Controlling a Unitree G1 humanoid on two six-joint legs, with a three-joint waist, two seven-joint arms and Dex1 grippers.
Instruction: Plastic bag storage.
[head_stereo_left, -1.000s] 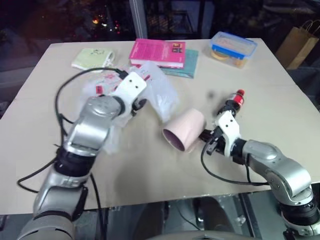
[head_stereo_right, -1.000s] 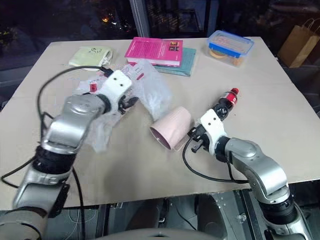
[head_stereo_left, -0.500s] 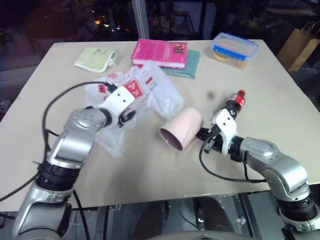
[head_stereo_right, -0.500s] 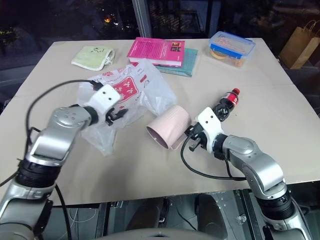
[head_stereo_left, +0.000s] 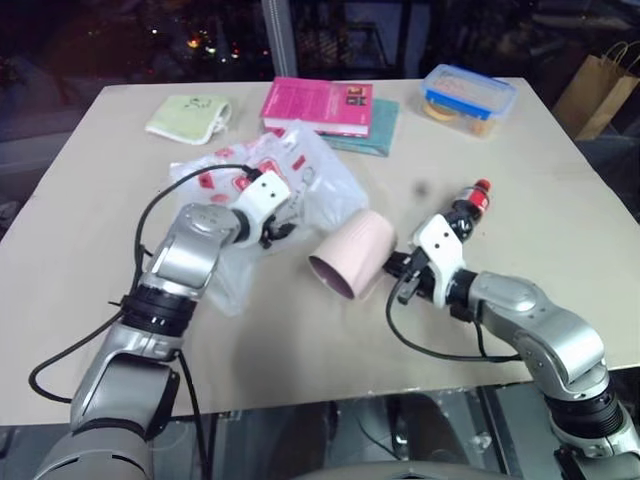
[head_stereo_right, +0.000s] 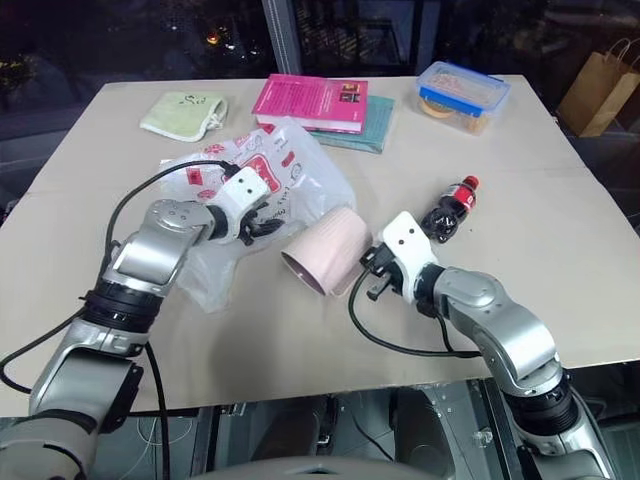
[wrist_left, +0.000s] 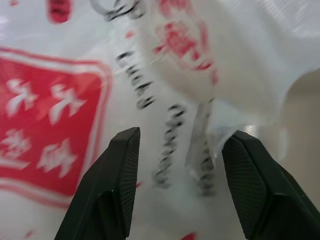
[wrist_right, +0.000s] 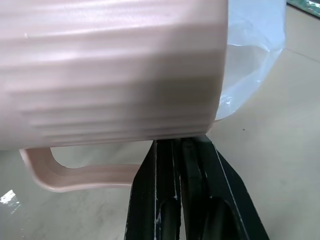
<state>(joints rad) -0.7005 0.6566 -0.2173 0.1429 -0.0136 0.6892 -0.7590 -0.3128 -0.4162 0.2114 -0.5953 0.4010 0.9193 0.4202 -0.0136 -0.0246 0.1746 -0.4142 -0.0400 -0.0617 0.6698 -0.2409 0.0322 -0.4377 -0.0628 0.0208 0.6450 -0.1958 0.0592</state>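
The opening of the plastic bag sags beside the pink cup, so the left gripper needs to pinch the bag's rim (wrist_left: 211, 149) and lift it open before the cup goes in.
The plastic bag (head_stereo_left: 305, 178), crinkly white with red print, lies crumpled on the table left of centre. My left gripper (head_stereo_left: 284, 229) hovers just over its near edge, open, and red print and black lettering show between the fingers (wrist_left: 118, 185). A pink cup (head_stereo_left: 356, 252) lies on its side beside the bag, mouth toward me. My right gripper (head_stereo_left: 399, 271) sits at the cup's base end, shut at the root of the cup's handle (wrist_right: 75, 176).
A small cola bottle (head_stereo_left: 469, 207) lies right of the cup. At the back sit a green cloth (head_stereo_left: 188, 115), a pink book (head_stereo_left: 318, 104) on a teal one, and a blue-lidded container (head_stereo_left: 467, 94). A brown paper bag (head_stereo_left: 596, 88) stands beyond the table's right corner.
My left gripper has come down and toward the cup, now low over the bag's near edge. The cup and right gripper have shifted slightly toward the bag.
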